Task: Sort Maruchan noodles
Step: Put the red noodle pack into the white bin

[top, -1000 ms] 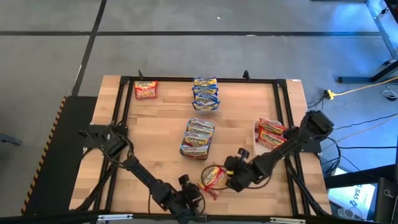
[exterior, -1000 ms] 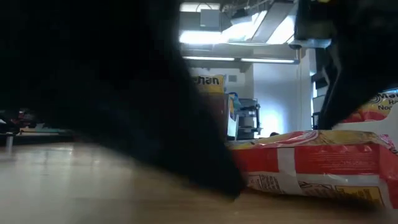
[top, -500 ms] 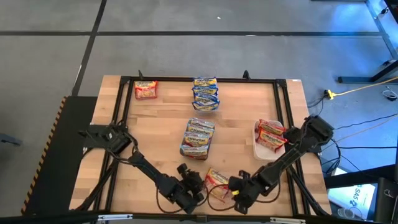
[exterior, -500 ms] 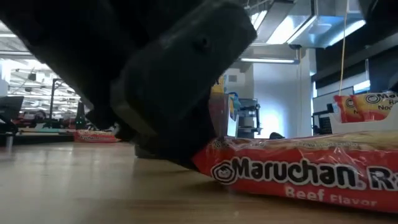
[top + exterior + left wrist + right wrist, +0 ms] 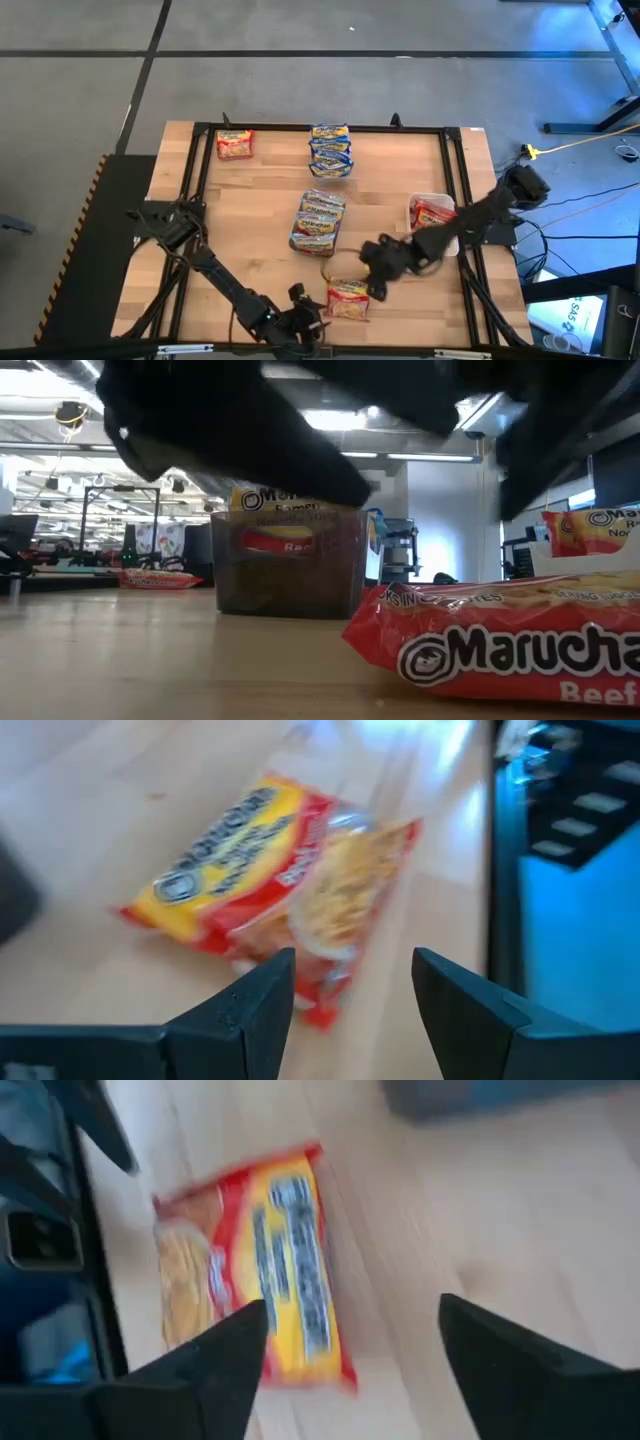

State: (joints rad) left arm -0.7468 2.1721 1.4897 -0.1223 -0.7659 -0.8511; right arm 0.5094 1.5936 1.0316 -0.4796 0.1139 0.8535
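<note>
The robot's right gripper will next close on the yellow and red Maruchan packet's far edge (image 5: 349,284) (image 5: 330,1275), next to the packet's yellow label.
A yellow and red Maruchan packet (image 5: 348,299) lies flat on the wood near the table's near edge. It also shows as the packet (image 5: 270,890) in the left wrist view, the packet (image 5: 255,1270) in the right wrist view and the packet (image 5: 520,650) in the low view. My right gripper (image 5: 374,278) (image 5: 350,1320) hovers open just beyond its far right corner. My left gripper (image 5: 305,318) (image 5: 352,970) is open, low at the near edge, to the left of the packet. Neither touches it.
A red packet (image 5: 234,143) lies at the far left and a stack of blue packets (image 5: 330,150) at the far middle. The dark basket (image 5: 318,222) (image 5: 288,565) of packets stands mid-table. The clear tub (image 5: 432,215) with red packets is at the right. Bare wood lies left of the basket.
My right gripper, down at the packet by the near edge half a second ago, has risen and pulled back toward the table's middle. My left gripper reached in beside the packet and then withdrew to the near edge. The packet shifted slightly nearer and now lies flat and alone.
</note>
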